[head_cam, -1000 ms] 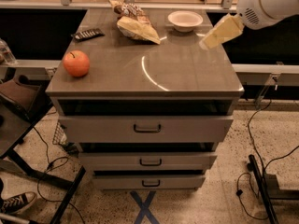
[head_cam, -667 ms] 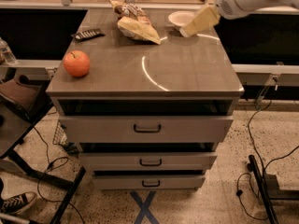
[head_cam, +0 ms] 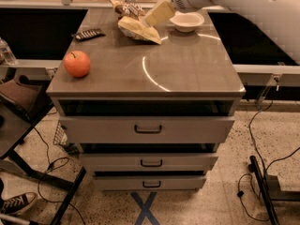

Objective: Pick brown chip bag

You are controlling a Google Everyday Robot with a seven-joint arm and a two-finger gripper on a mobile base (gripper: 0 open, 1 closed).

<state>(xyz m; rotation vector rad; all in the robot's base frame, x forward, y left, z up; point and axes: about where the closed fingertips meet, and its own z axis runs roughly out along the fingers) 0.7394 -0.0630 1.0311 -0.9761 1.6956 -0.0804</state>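
I will grip the brown chip bag's wrinkly middle (head_cam: 131,19), just before its dark brown end.
The brown chip bag (head_cam: 137,28) lies at the back of the cabinet top. It is wrinkly and pale yellow-tan, with a dark brown end (head_cam: 126,8) pointing away from me. My gripper (head_cam: 159,12) has a tan tip on a white arm that comes in from the upper right. It hovers just above the bag's right far edge, between the bag and the white bowl. I cannot tell whether it touches the bag.
A white bowl (head_cam: 187,20) sits right of the bag, under the arm. A black remote (head_cam: 88,33) lies at the back left, and a red apple (head_cam: 77,63) at the front left. The grey cabinet top (head_cam: 187,74) sits over three drawers. Cables and a chair base are on the floor.
My arm has swung left, from just right of the bowl, past the bowl, to just above the chip bag. Nothing on the cabinet has moved.
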